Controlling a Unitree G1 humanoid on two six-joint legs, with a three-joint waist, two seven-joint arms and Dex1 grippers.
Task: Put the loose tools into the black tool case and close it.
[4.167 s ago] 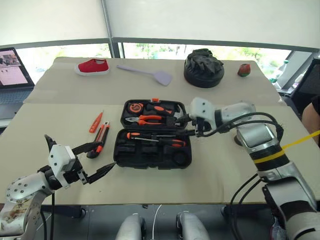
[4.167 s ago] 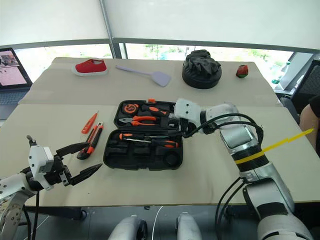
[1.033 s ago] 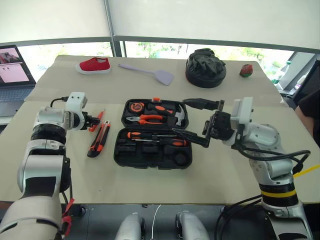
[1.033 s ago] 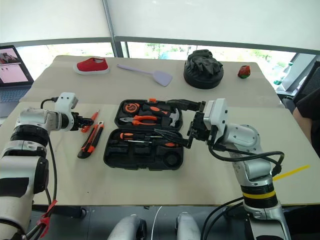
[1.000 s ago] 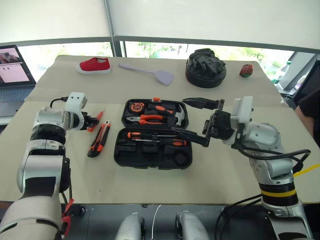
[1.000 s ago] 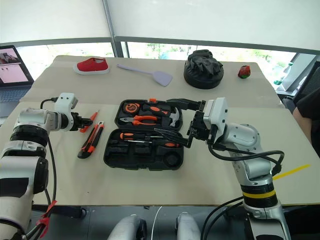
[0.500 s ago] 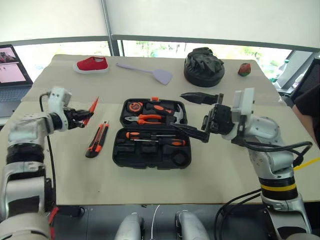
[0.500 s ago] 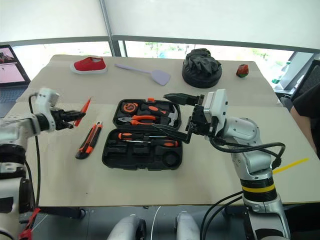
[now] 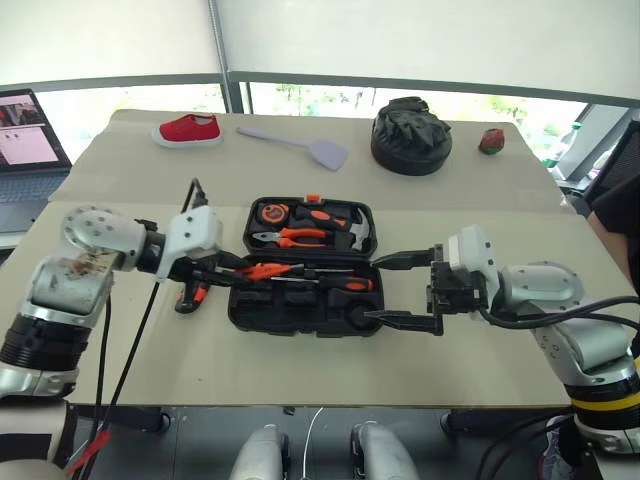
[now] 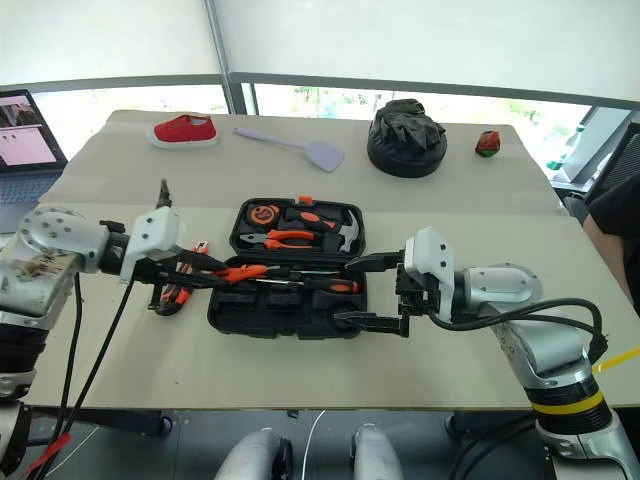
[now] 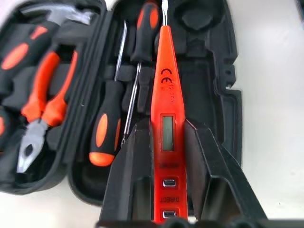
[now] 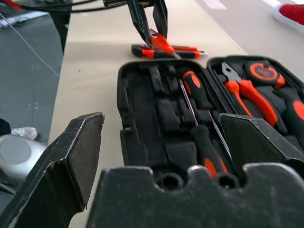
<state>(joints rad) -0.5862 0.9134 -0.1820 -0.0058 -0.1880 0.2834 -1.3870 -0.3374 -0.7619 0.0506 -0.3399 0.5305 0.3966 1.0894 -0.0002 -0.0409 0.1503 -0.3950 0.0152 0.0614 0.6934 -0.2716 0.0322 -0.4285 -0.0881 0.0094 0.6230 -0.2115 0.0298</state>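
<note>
I should release the slim all-orange screwdriver with my left gripper in the case's near half (image 9: 292,289) (image 11: 153,128), next to the orange-and-black screwdrivers.
The black tool case (image 9: 290,312) lies open in the middle of the table. Two orange-and-black screwdrivers (image 11: 107,128) rest in its near half. My left gripper (image 10: 215,272) is shut on the slim all-orange screwdriver (image 9: 262,270), held just above that half's left side with its tip pointing across the case. The orange-and-black utility knife (image 12: 164,50) lies on the table left of the case, partly behind the left gripper. My right gripper (image 9: 370,290) hangs open and holds nothing, its fingers over the case's near right corner.
Orange-handled pliers (image 9: 290,239), a hammer (image 9: 352,232) and an orange tape measure (image 9: 270,213) sit in the lid. At the table's back are a red shoe (image 9: 186,132), a lilac spatula (image 9: 300,147), a black fabric mound (image 9: 410,135) and a small red object (image 9: 490,141). A laptop (image 9: 25,150) stands far left.
My left gripper carried the slim orange screwdriver from left of the case to over its near half, rolling the wrist. The right gripper sank toward the near right corner, still open.
</note>
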